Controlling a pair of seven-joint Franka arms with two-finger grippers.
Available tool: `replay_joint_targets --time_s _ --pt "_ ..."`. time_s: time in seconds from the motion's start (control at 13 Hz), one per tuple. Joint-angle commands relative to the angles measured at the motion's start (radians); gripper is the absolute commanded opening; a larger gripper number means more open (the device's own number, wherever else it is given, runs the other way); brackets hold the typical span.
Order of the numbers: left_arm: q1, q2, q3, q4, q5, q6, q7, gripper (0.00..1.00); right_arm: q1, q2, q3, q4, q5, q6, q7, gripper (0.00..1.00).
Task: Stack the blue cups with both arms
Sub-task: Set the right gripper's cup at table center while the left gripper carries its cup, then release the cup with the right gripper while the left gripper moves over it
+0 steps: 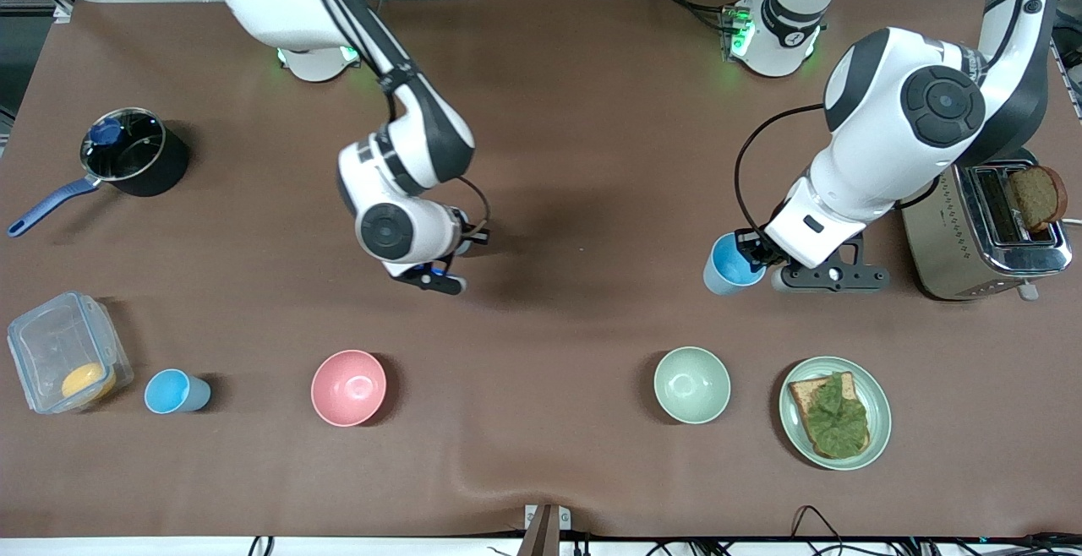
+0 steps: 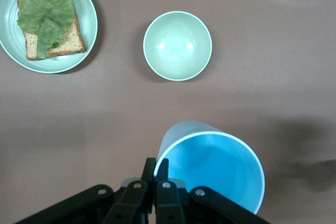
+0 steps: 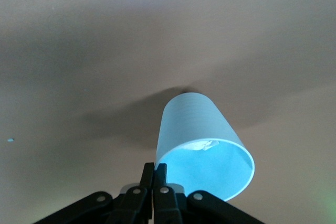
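The robot's left gripper should release the light-blue cup inside the blue cup at the right gripper (image 1: 469,233), in the middle of the table.
My left gripper (image 1: 754,258) is shut on the rim of a light-blue cup (image 1: 729,265) and holds it over the table beside the toaster. In the left wrist view the fingers (image 2: 163,167) pinch that cup's (image 2: 212,169) rim. My right gripper (image 1: 439,275) hangs over the table's middle. Its cup is hidden under the wrist in the front view. In the right wrist view the right gripper (image 3: 155,170) is shut on the rim of a second blue cup (image 3: 202,142), which stands on the table. A third blue cup (image 1: 176,391) stands on the table toward the right arm's end.
A pink bowl (image 1: 348,387) and a pale green bowl (image 1: 691,384) stand nearer the front camera. A plate with toast and lettuce (image 1: 835,412) sits beside the green bowl. A toaster (image 1: 985,231), a black pot (image 1: 133,153) and a clear plastic container (image 1: 63,351) stand at the table's ends.
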Motion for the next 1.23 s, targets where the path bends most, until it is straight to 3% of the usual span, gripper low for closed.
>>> replay_joint_targets --time_s 0.0,0.08,0.15,0.23,0.46,0.69,0.85,1.15 --pt "0.004 0.005 -0.006 0.015 0.023 -0.019 -0.019 0.0 0.018 0.048 -0.01 0.057 0.043 0.034 0.031 0.0" --pt "0.0 0.005 -0.006 0.015 0.023 -0.019 -0.021 0.0 0.019 0.052 -0.01 0.057 0.046 0.04 0.031 0.15" --pt "0.0 0.003 -0.004 0.014 0.022 -0.021 -0.021 0.0 0.017 0.051 -0.01 0.057 0.043 0.037 0.033 0.74" --pt "0.002 0.005 -0.004 0.017 0.022 -0.022 -0.019 0.0 0.009 0.042 -0.012 0.062 0.041 0.029 0.025 1.0" --pt "0.0 0.008 -0.006 0.015 0.022 -0.024 -0.019 0.0 -0.027 0.02 -0.031 0.151 0.028 -0.106 0.013 1.0" --pt "-0.035 0.008 -0.011 0.029 0.011 -0.024 -0.072 0.0 -0.138 -0.003 -0.039 0.199 0.003 -0.251 -0.071 1.0" --pt "-0.146 0.034 -0.012 0.037 0.014 -0.022 -0.215 0.0 -0.182 -0.035 -0.053 0.191 -0.141 -0.319 -0.181 1.0" --pt "-0.398 0.23 0.002 0.248 0.028 0.002 -0.644 0.0 -0.328 -0.15 -0.054 0.107 -0.215 -0.356 -0.427 1.0"
